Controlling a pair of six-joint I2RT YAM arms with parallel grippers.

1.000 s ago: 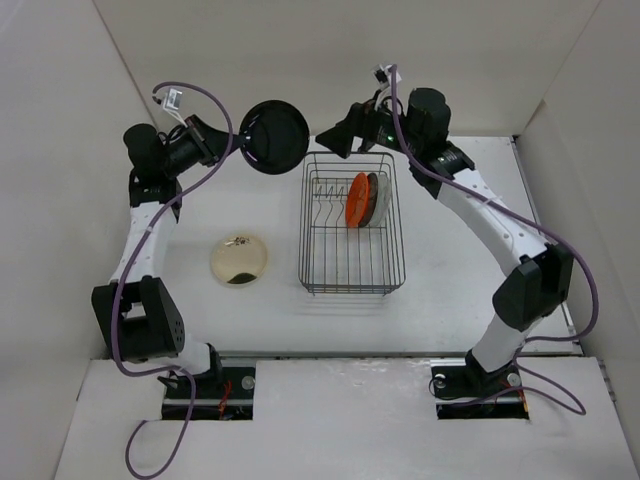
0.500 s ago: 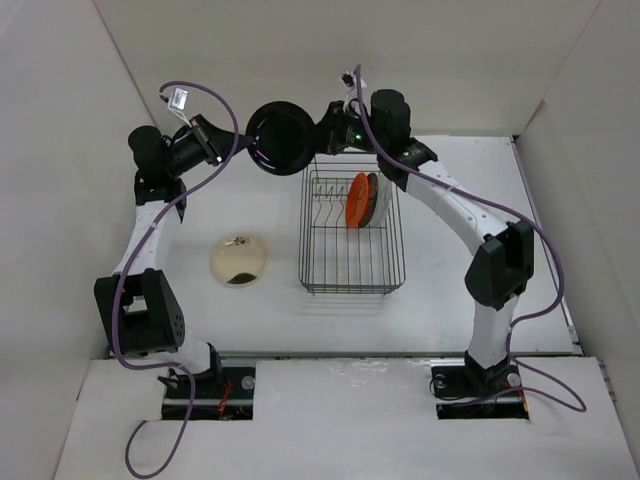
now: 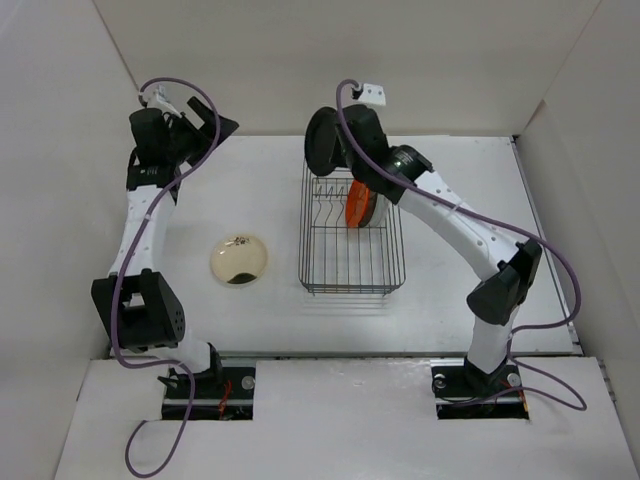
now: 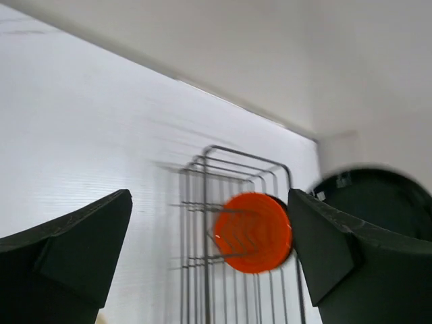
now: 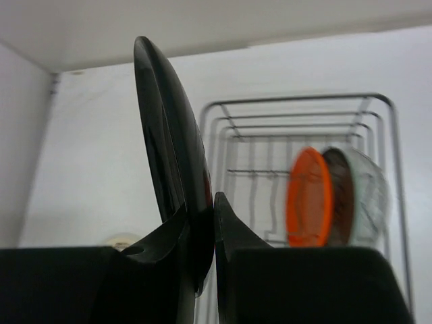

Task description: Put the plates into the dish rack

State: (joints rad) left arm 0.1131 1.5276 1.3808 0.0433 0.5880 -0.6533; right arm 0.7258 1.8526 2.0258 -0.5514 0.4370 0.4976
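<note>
Next, my right gripper sets the black plate upright and lets go of it in the empty rack slot (image 3: 346,207) (image 5: 281,194) next to the orange plate.
My right gripper (image 5: 202,229) is shut on the rim of a black plate (image 5: 172,155), which it holds upright and edge-on. From above, the black plate (image 3: 322,140) hangs over the far left corner of the dish rack (image 3: 352,270). An orange plate (image 3: 357,200) stands upright in the rack's prongs, with a dark patterned plate (image 5: 339,196) and a clear glass plate (image 5: 370,192) behind it. A cream-tan plate (image 3: 239,259) lies flat on the table left of the rack. My left gripper (image 3: 222,127) is open and empty, far left of the rack, looking toward the orange plate (image 4: 253,231).
White walls close in the table at the back and on both sides. The rack's near rows of prongs (image 3: 350,255) hold nothing. Purple cables loop off both arms above the table.
The black plate passed from my left gripper to my right. The left opened and pulled back to the left; the right shut on the plate and swung it toward the rack's far end.
</note>
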